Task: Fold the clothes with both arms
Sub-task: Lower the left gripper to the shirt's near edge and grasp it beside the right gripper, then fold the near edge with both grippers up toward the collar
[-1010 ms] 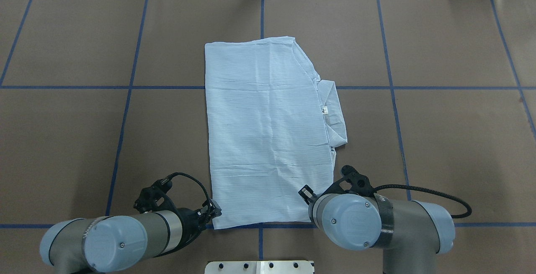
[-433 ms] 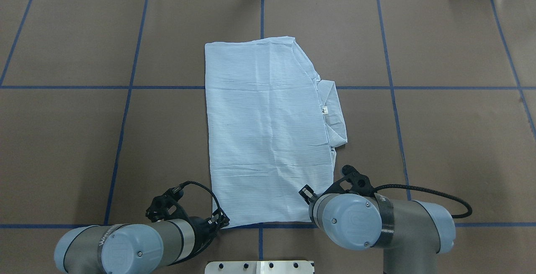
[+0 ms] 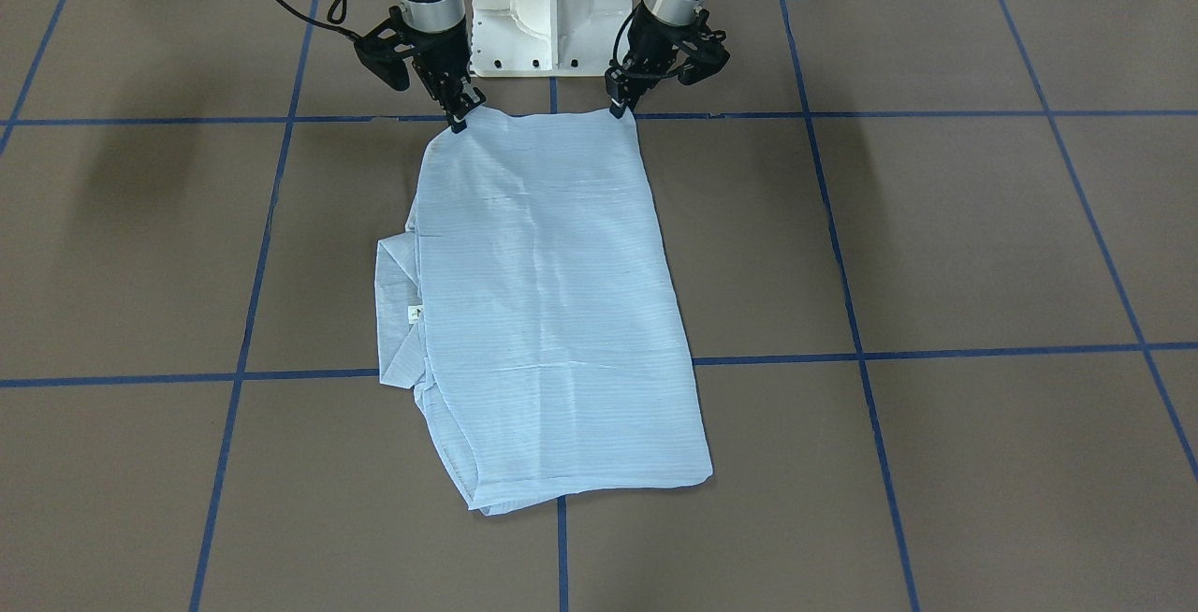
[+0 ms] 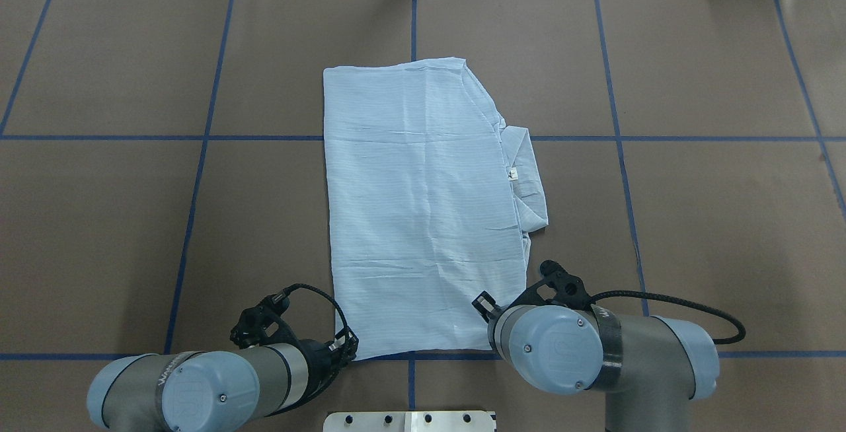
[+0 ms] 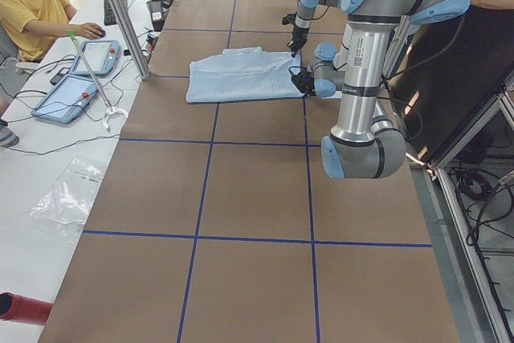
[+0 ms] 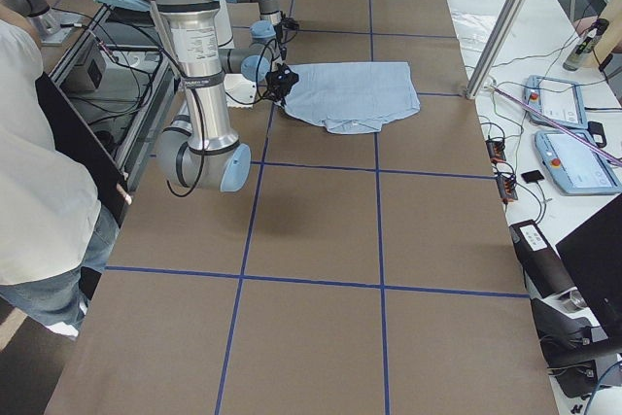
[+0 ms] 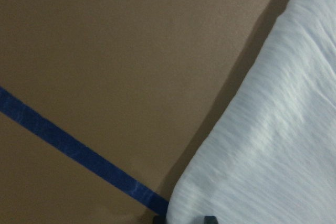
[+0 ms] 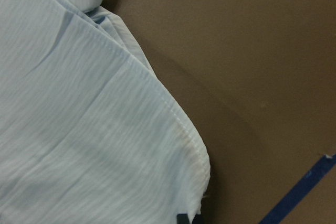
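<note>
I will have my left gripper release the shirt's near corner just short of the shirt's far corner (image 3: 707, 448), on the side that is opposite the collar.
The light blue striped shirt (image 4: 423, 207) lies flat on the brown table as a folded oblong, its collar and neck label (image 4: 522, 181) sticking out on the robot's right. My left gripper (image 3: 618, 109) (image 4: 348, 347) is at the shirt's near left corner, closing on the cloth. My right gripper (image 3: 459, 121) pinches the near right corner; the arm's wrist hides it in the overhead view. Both wrist views show a shirt corner (image 7: 273, 145) (image 8: 79, 129) running down to the fingertips at the bottom edge. Both corners rest low at the table.
The white pedestal base (image 3: 547, 4) stands just behind the shirt's near edge. Blue tape lines (image 4: 198, 174) grid the brown table. A seated person in yellow (image 5: 32, 6) is at a side desk with tablets; another person (image 6: 39, 191) stands by the robot.
My left arm slid to the right and a little towards the robot, bringing its gripper onto the shirt's near left corner. The right arm and the shirt stayed still.
</note>
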Motion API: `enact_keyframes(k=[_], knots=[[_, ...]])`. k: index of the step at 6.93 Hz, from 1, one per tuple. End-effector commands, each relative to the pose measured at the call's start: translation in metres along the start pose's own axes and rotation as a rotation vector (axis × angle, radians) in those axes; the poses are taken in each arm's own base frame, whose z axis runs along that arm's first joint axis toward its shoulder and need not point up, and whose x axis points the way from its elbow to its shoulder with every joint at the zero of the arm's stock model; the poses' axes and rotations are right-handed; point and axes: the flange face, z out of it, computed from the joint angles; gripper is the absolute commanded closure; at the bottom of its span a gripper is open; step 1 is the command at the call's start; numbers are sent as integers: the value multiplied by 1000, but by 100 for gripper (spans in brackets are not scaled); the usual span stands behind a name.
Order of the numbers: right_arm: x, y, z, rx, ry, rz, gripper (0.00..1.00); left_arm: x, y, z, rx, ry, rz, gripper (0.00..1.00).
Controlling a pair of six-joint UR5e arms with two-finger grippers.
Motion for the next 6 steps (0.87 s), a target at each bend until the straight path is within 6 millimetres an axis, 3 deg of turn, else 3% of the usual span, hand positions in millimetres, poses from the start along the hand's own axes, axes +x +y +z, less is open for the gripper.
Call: enact_keyframes(k=[1, 2, 3, 4, 5, 6], knots=[[-3, -1, -17, -19, -27, 5, 100, 19, 0, -39, -26, 58, -12, 100], [-4, -4, -34, -25, -49, 9, 100, 34, 3, -71, -30, 75, -17, 100], [-11, -12, -46, -4, -60, 19, 100, 52, -7, -114, -49, 144, -32, 100], [-24, -30, -75, 3, -122, 46, 100, 68, -20, -135, -37, 192, -49, 100], [-40, -56, -93, 22, -168, 87, 100, 88, -48, -151, -9, 235, -68, 100], [-71, -78, -118, 31, -230, 128, 100, 113, -85, -173, -1, 260, -82, 100]])
